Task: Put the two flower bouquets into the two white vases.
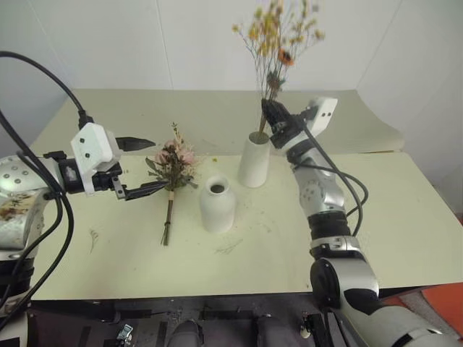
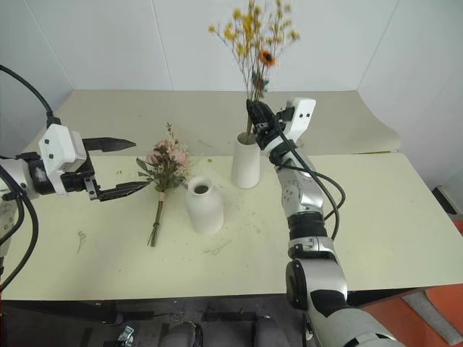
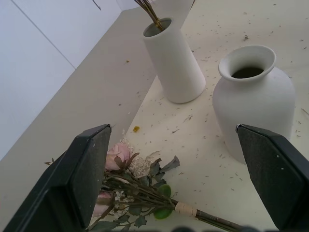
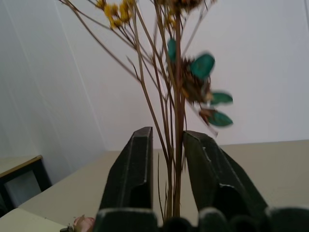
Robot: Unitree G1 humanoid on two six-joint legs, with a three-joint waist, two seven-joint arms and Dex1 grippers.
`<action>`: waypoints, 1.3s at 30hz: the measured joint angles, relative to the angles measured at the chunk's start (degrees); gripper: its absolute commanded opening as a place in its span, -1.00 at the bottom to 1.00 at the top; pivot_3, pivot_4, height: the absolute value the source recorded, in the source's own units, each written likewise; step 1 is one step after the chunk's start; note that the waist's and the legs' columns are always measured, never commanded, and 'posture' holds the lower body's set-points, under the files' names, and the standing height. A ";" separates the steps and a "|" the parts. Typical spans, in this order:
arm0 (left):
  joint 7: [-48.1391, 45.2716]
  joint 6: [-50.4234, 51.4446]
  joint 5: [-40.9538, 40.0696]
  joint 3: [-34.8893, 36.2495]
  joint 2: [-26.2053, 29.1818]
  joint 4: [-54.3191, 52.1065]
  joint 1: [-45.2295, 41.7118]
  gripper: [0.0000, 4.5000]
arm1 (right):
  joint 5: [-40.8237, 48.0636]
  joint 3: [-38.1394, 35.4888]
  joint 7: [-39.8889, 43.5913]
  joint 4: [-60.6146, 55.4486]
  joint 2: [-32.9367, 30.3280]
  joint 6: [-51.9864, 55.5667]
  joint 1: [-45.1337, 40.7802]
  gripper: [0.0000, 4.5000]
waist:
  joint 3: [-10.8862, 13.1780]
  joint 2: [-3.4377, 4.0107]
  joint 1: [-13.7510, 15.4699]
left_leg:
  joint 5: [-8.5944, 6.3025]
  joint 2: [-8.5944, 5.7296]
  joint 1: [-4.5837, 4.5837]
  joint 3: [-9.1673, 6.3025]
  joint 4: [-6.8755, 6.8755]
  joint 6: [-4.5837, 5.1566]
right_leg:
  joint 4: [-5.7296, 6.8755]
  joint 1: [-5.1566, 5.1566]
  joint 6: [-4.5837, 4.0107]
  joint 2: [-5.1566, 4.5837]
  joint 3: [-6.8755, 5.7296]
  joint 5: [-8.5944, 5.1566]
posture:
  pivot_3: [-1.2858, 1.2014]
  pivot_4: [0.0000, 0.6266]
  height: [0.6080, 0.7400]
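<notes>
The robot's left gripper needs to close next on the tan wrap (image 1: 171, 195) (image 3: 186, 209) around the stems of the pink-and-cream bouquet, just below the bouquet's leaves.
The thin yellow-orange sprig (image 1: 278, 43) stands upright with its stems down in the taller white vase (image 1: 255, 160). My right gripper (image 1: 271, 119) sits just above that vase's mouth, its fingers (image 4: 137, 169) slightly parted with the stems (image 4: 174, 145) between them. To the left, the shorter white vase (image 1: 217, 204) stands with nothing in it. Further left, the pink-and-cream bouquet (image 1: 173, 163) lies flat on the table, stems toward the front edge. My left gripper (image 1: 152, 165) hovers open beside its blooms, apart from them; in the left wrist view the bouquet (image 3: 140, 193) lies low between the fingers (image 3: 91, 169).
Both vases stand near the middle of the pale yellow-green table (image 1: 405, 217). A second table surface (image 1: 217, 108) adjoins it behind, running to the white wall. Dried flower crumbs (image 1: 230, 247) are scattered over the top.
</notes>
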 measured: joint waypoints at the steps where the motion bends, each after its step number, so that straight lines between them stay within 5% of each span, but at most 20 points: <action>1: 0.00 0.00 0.01 0.00 0.00 -0.03 0.00 1.00 | 0.14 0.30 0.42 -1.29 0.00 0.26 0.79 0.10 | 0.00 0.00 0.01 | 0.00 0.00 0.00 0.00 0.00 0.00 | 0.00 0.00 0.00 0.00 0.00 0.00 | 0.03 -0.52 1.00; 7: -0.04 -0.03 0.03 -0.16 -0.03 0.08 -0.74 1.00 | 0.33 2.46 1.61 -7.80 -1.04 1.89 5.15 0.98 | 0.00 0.00 0.02 | 0.00 0.00 0.01 0.00 0.00 0.00 | 0.00 0.01 0.00 0.00 0.00 0.00 | 0.03 -0.52 1.00; 14: 0.78 0.14 0.26 -0.98 -0.33 1.32 -2.36 1.00 | -4.80 5.61 -2.92 -15.92 -4.70 6.06 13.80 0.98 | 0.00 0.00 0.16 | 0.00 -0.01 0.01 0.00 0.01 0.00 | -0.01 0.02 0.00 0.00 0.00 0.00 | 0.03 -0.52 1.00; 20: 11.76 6.95 1.43 0.01 -3.37 2.83 -3.34 1.00 | -3.32 4.35 -3.51 -27.18 -12.83 14.50 20.08 0.98 | 0.00 0.00 0.27 | 0.00 -0.01 -0.01 -0.03 0.02 0.00 | -0.01 0.02 0.01 -0.01 0.00 0.00 | 0.03 -0.52 1.00; 25: 19.92 16.13 3.68 -0.39 -3.82 -1.98 2.93 1.00 | 2.14 1.75 2.55 -39.35 -25.42 25.44 26.78 0.98 | 0.00 -0.01 0.23 | 0.00 -0.02 0.01 -0.01 0.03 0.00 | -0.08 0.05 0.01 -0.02 0.02 -0.01 | 0.03 -0.52 1.00; 30: 28.82 33.26 4.57 -3.23 -7.70 -4.72 -2.25 1.00 | 5.00 2.40 13.75 -49.65 -41.05 32.26 33.07 0.98 | 0.00 -0.05 1.22 | 0.00 -0.03 0.23 -0.07 0.14 0.01 | -0.18 0.25 0.03 0.03 0.00 -0.03 | 0.03 -0.52 1.00; 39: 33.23 50.16 3.25 -9.35 -10.33 -2.93 -7.45 1.00 | 10.85 0.44 17.06 -56.07 -46.09 36.52 31.98 0.98 | 0.00 -0.07 1.11 | -0.01 -0.05 0.15 -0.09 0.31 0.00 | -0.09 0.18 0.02 0.04 0.05 -0.03 | 0.03 -0.52 1.00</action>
